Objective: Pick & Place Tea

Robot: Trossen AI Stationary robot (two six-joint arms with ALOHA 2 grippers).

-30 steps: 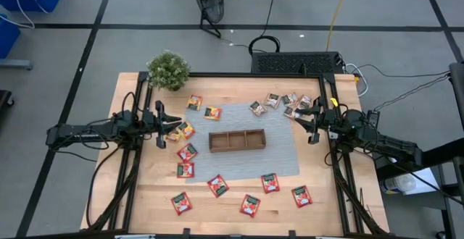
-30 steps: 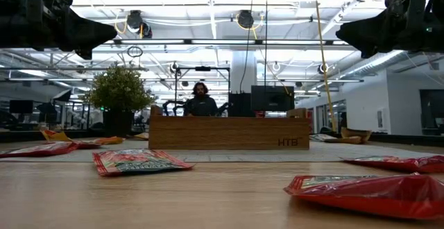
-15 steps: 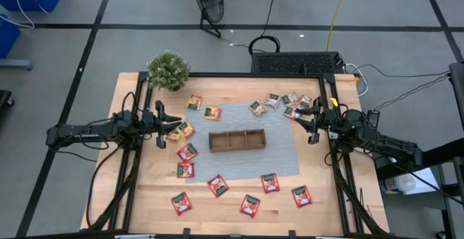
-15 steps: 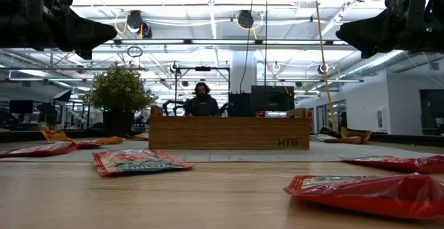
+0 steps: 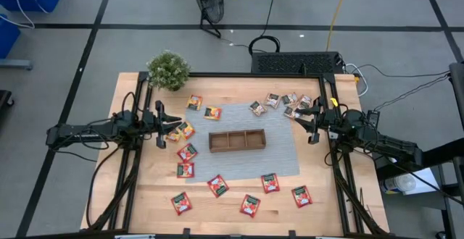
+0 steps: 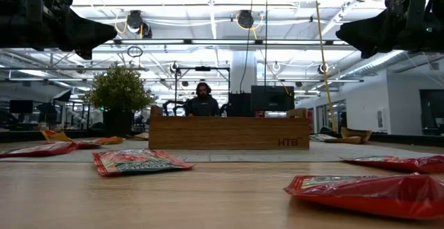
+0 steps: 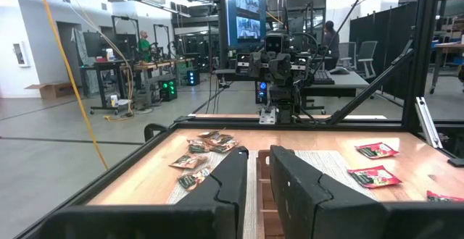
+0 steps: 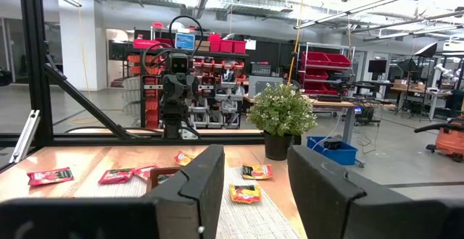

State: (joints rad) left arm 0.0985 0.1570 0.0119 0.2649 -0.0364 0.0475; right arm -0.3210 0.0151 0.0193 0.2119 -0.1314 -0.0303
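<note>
Next, the right gripper closes on the middle of the grey-brown sachet (image 5: 305, 101) farthest from the green potted plant.
Several small flat tea sachets lie flat around the three-compartment wooden tray (image 5: 237, 139), which stands on a grey mat (image 5: 283, 159). Red sachets (image 5: 218, 186) lie toward the near edge, and some show in the low view (image 6: 139, 162). Orange-yellow ones (image 5: 212, 112) lie at the far left and grey-brown ones (image 5: 272, 100) at the far right. My left gripper (image 5: 172, 124) hovers open and empty left of the tray, over the left sachets. My right gripper (image 5: 303, 119) hovers open and empty right of the tray, beside the grey-brown sachets. Both arms show high above the table in the low view.
A small green potted plant (image 5: 168, 69) stands at the table's far left corner. A black frame runs along the table's sides and far edge (image 5: 239, 74). In the low view a person (image 6: 202, 100) sits in the room beyond the tray (image 6: 229, 132).
</note>
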